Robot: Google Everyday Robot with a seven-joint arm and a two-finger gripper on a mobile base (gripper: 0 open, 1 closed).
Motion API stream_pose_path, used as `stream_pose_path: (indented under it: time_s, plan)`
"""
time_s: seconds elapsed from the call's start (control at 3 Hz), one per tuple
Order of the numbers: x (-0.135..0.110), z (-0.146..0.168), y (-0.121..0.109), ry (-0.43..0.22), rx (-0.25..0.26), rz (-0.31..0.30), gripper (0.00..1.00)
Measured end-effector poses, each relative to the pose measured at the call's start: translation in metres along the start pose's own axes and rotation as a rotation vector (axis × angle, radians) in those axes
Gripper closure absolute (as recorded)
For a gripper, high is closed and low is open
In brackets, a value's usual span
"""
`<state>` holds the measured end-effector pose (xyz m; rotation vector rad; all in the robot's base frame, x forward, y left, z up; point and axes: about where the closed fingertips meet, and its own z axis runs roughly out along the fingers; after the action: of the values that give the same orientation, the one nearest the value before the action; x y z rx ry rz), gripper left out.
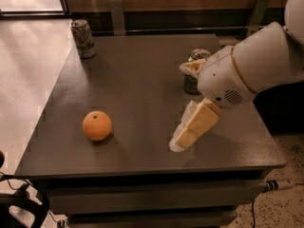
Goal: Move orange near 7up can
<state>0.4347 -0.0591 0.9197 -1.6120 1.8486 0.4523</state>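
Note:
Next, my gripper moves to the orange's middle (pixel 98 126) and closes there, coming in from the side toward the green can.
The orange (pixel 97 125) lies on the dark grey table (pixel 142 80) at the front left. The 7up can (pixel 83 38), pale silvery with dark print, stands upright at the table's far left corner. My gripper (pixel 179 107) hangs over the table's right half, well to the right of the orange and apart from it. Its pale yellow fingers (pixel 194 127) are spread open and hold nothing. The white arm behind it reaches in from the right.
A green can (pixel 194 80) stands at the table's right, partly hidden behind my wrist. The table's front edge runs just below the orange. Pale floor lies to the left, and a dark wall with metal brackets runs behind.

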Motion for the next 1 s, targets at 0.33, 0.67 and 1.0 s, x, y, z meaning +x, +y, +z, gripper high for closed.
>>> stream_pose_path:
  time_s: [0.33,0.67,1.0]
  plan:
    - [-0.026,0.035,0.001,-0.093,-0.023,0.014,0.00]
    - [-0.045,0.050,-0.005,-0.158,-0.005,0.031,0.00]
    - [-0.052,0.060,-0.003,-0.159,-0.014,0.020,0.00]
